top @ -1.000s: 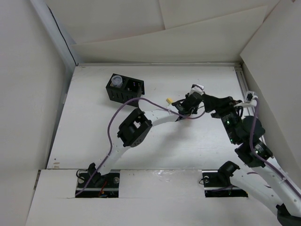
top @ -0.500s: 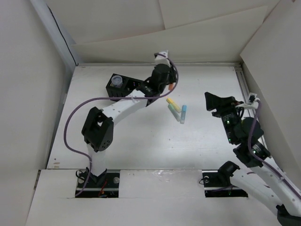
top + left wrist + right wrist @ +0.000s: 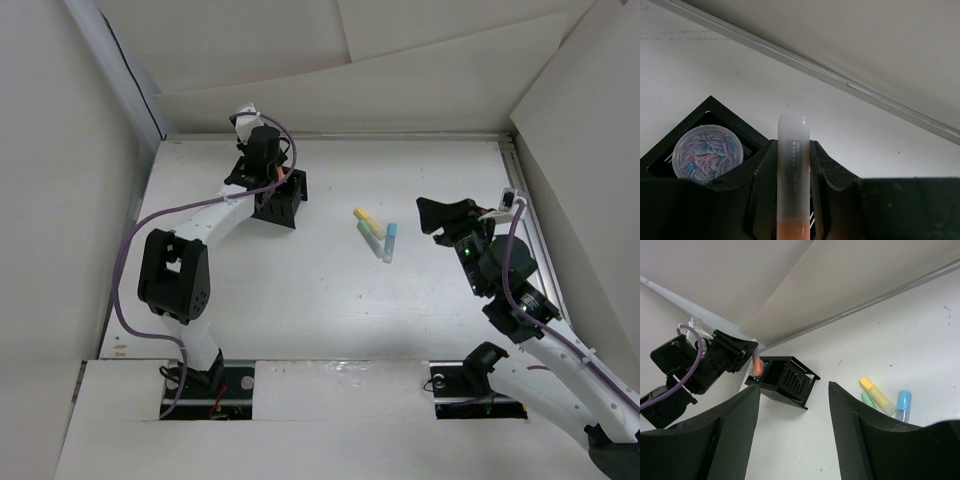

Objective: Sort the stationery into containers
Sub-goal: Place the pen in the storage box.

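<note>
The orange stick will leave my left gripper inside the black organizer, in the compartment [image 3: 281, 184] beside the clear jar.
My left gripper [image 3: 272, 180] hangs over the black organizer [image 3: 286, 210] at the back left, shut on an orange stick [image 3: 794, 170] with a frosted cap that points toward the back wall. A clear jar [image 3: 707, 151] of coloured clips sits in one compartment of the organizer [image 3: 710, 104]. Yellow [image 3: 367, 219], pale green [image 3: 372, 237] and light blue [image 3: 390, 240] sticks lie together mid-table. My right gripper [image 3: 440, 215] hovers open just right of them with nothing between its fingers. In the right wrist view the organizer [image 3: 787, 380] and the orange stick [image 3: 757, 367] show beyond the open right gripper [image 3: 795, 386].
White walls close in the table at the back, left and right. A raised ledge [image 3: 330, 370] runs along the near edge by both arm bases. A purple cable [image 3: 130, 260] loops out from the left arm.
The left arm has swung from the sticks mid-table to the organizer at the back left, carrying the orange stick. The right gripper has edged left toward the sticks.
</note>
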You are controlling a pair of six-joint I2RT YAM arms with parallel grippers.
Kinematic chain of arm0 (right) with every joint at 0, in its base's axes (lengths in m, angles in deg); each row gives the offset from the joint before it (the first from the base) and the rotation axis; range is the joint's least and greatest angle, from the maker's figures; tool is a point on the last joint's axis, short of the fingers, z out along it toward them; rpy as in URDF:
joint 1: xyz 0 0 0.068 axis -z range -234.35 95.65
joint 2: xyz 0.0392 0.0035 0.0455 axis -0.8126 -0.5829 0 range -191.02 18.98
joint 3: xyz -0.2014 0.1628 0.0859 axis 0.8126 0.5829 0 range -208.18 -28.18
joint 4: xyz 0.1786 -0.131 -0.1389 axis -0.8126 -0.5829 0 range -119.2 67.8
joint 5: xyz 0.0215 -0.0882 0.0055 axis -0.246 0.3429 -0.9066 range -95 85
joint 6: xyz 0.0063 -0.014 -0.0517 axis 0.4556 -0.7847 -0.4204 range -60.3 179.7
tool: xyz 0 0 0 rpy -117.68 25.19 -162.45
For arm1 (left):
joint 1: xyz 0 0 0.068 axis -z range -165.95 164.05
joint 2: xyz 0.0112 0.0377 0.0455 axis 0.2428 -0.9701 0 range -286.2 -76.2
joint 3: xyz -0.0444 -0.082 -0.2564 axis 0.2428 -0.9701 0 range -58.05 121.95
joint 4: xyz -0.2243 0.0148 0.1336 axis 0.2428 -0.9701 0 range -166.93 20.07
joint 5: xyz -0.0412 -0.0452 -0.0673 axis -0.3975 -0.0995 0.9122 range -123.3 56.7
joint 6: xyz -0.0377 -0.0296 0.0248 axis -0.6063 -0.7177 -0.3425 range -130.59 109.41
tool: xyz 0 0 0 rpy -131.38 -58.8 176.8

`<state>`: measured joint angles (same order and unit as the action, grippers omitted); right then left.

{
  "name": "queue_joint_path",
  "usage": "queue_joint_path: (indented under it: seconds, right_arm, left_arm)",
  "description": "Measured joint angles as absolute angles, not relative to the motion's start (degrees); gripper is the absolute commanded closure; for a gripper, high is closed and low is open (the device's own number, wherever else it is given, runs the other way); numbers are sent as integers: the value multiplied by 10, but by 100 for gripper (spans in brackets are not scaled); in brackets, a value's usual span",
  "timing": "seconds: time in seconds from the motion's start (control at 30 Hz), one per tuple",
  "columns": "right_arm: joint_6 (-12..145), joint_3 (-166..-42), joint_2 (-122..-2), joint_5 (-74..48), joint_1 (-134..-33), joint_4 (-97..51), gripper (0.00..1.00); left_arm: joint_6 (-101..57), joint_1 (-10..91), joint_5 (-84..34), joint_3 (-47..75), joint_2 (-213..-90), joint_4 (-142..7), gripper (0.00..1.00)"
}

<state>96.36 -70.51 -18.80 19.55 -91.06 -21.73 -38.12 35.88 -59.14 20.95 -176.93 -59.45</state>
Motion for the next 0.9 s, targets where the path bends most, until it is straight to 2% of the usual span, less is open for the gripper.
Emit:
queue_joint_path:
  seconds: [0.5,0.77,0.8,0.9]
  right_arm:
    - [963,-705,-190,188,-911,-217,37]
    - [959,-705,-194,185,-911,-217,37]
    - [959,-705,-194,185,-911,-217,37]
    - [959,-705,-194,185,-911,-217,37]
  left_arm:
    - [-357,370,-663,212,-1846,-584,82]
    - [-351,374,-682,213,-1848,-558,82]
    - [-351,375,-686,211,-1848,-554,79]
    - [-350,384,-697,195,-1848,-539,79]
